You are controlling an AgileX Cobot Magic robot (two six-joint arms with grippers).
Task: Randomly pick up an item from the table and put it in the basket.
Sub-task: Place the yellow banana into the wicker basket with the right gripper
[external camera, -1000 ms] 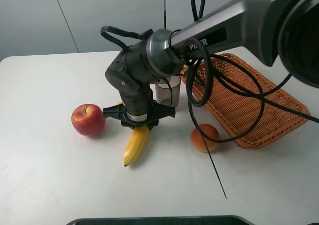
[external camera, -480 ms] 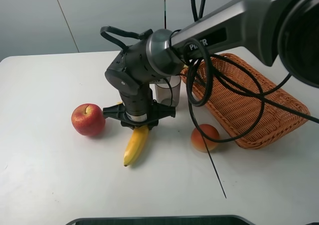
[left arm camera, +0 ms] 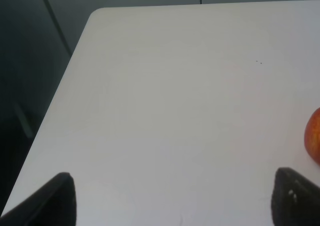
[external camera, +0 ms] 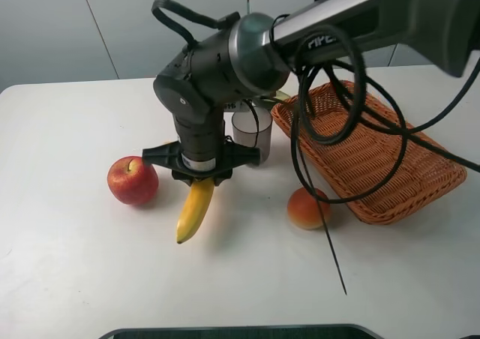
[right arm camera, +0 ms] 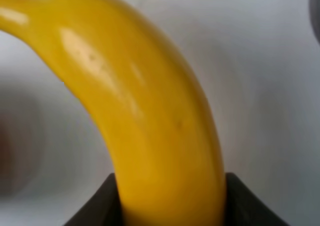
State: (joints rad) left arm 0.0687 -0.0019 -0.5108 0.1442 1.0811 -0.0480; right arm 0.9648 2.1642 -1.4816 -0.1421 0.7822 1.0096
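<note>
Next, my right gripper sets the yellow banana down on the middle of the wicker basket's bottom (external camera: 363, 144). The banana now hangs just above the white table.
The yellow banana (external camera: 193, 210) hangs from my right gripper (external camera: 199, 177), which is shut around its middle, with its lower tip just above the white table (external camera: 67, 271). In the right wrist view the banana (right arm camera: 150, 116) fills the frame between the two dark fingers (right arm camera: 97, 208). The orange-brown wicker basket (external camera: 375, 155) lies to the right, with nothing visible in it. My left gripper (left arm camera: 175, 206) is open over bare table (left arm camera: 165, 96), with the red apple's edge (left arm camera: 314, 141) beside it.
A red apple (external camera: 133, 180) sits just left of the banana. A round orange-red fruit (external camera: 308, 208) lies in front of the basket. A grey translucent cup (external camera: 251, 129) stands behind the right gripper. Black cables (external camera: 330, 129) hang over the basket.
My right gripper has risen and shifted slightly left with the banana, which has lifted off the table and is still held about level. The other fruit have not moved.
</note>
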